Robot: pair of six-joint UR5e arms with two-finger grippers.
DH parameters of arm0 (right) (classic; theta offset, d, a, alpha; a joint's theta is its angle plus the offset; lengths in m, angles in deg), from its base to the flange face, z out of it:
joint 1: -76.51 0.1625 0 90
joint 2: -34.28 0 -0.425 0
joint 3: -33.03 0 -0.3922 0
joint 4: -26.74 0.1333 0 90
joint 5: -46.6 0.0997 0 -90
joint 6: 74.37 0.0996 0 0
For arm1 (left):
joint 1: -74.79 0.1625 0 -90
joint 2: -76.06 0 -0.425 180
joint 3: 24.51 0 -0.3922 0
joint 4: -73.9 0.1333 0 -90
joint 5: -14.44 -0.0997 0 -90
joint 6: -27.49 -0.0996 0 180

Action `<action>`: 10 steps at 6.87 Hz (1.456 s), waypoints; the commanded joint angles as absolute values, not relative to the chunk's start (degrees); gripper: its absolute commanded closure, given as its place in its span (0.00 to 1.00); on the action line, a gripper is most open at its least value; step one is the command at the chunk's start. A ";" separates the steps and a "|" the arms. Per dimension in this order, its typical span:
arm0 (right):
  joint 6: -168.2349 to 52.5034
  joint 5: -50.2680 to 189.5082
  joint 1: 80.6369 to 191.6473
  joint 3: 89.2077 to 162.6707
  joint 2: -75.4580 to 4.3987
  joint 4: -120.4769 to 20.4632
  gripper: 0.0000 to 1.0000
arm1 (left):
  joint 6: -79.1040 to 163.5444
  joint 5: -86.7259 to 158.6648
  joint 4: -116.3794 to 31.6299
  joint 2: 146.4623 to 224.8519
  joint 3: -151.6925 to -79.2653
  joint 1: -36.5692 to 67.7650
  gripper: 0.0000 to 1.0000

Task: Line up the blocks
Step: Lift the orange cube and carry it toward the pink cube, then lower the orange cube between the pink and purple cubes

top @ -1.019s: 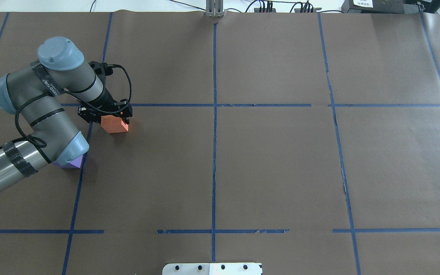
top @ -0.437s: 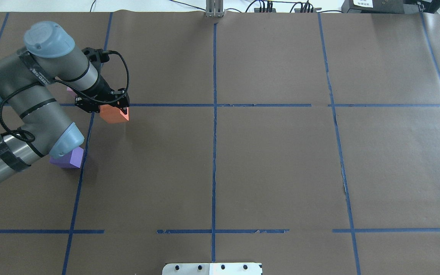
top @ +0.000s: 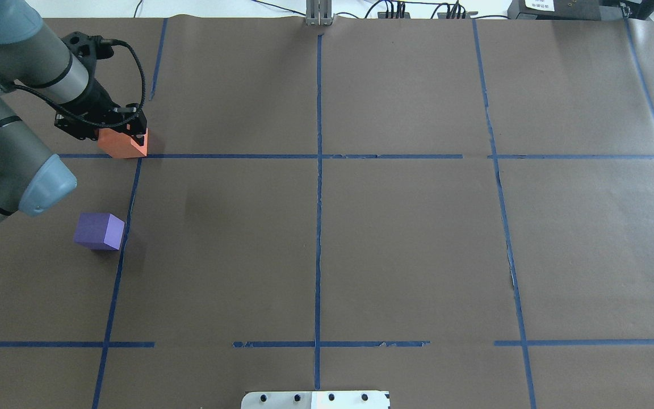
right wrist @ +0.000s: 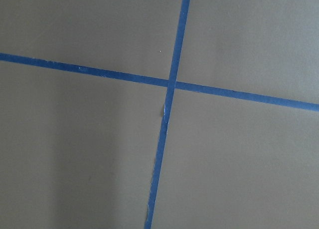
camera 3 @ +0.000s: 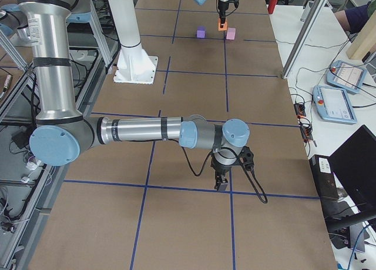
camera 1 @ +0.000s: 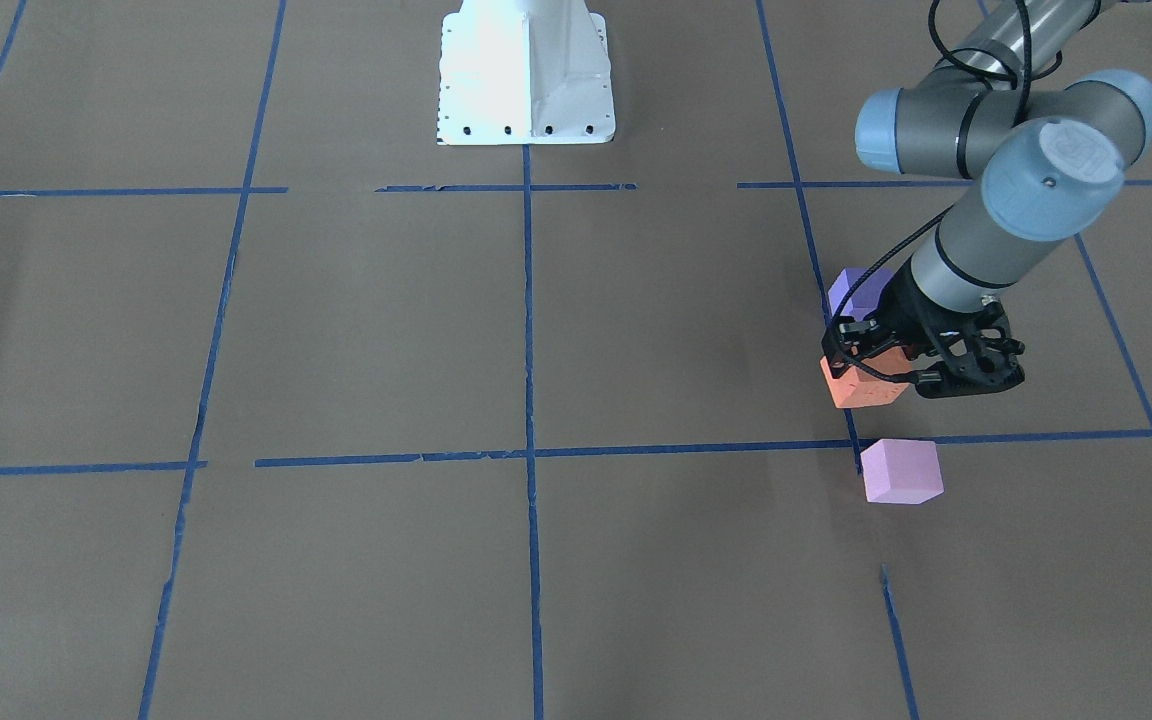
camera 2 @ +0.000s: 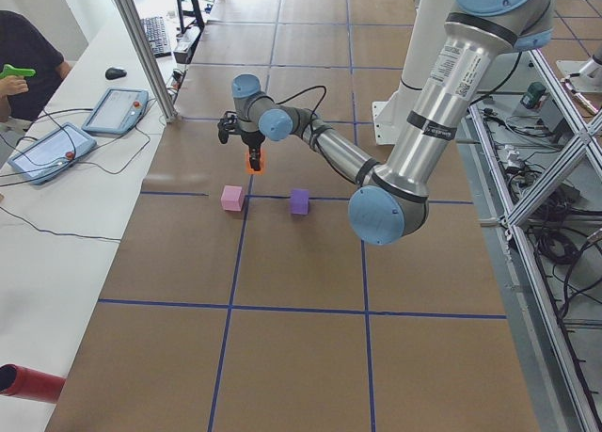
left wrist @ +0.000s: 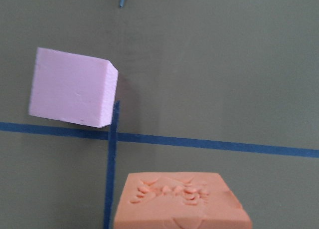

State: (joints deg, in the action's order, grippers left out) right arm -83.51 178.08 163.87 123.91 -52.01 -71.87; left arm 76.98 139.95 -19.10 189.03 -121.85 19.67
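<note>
I should use my left gripper to set the orange block down between the purple block and the pale pink block (camera 1: 891,390) (left wrist: 70,184).
My left gripper (top: 121,134) is shut on the orange block (top: 124,144) and holds it low over the blue tape line at the table's far left. It also shows in the front view (camera 1: 861,386) and at the bottom of the left wrist view (left wrist: 179,201). The pale pink block (camera 1: 900,470) lies just beyond it, on the operators' side, and shows in the left wrist view (left wrist: 70,87). The arm hides it in the overhead view. The purple block (top: 100,231) sits nearer the robot. My right gripper (camera 3: 222,185) hangs over bare table; I cannot tell whether it is open.
Blue tape lines (top: 318,227) form a grid on the brown paper. The white base plate (camera 1: 526,70) stands at the robot's side. Tablets (camera 2: 47,150) and cables lie on the operators' bench beyond the table.
My left arm has carried the orange block left and away from the robot, up to the tape line. The arm's elbow no longer covers the purple block.
</note>
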 commanded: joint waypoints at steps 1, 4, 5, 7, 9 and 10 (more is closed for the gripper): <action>-83.51 178.08 163.87 123.91 -52.03 -71.87 0.00 | 67.61 140.12 -18.38 184.44 -122.43 18.89 0.62; -83.51 178.08 163.87 123.91 -52.03 -71.87 0.00 | 67.48 140.38 -23.11 184.87 -115.58 19.60 0.62; -83.51 178.08 163.87 123.91 -52.03 -71.87 0.00 | 67.48 140.56 -23.47 185.05 -114.96 19.60 0.62; -83.51 178.08 163.87 123.91 -52.03 -71.87 0.00 | 67.65 141.00 -27.15 185.40 -111.88 20.73 0.62; -83.51 178.08 163.87 123.91 -52.03 -71.87 0.00 | 67.74 140.91 -27.17 185.40 -111.87 21.53 0.61; -83.51 178.08 163.87 123.91 -52.03 -71.87 0.00 | 67.83 141.00 -27.43 185.49 -111.26 21.97 0.61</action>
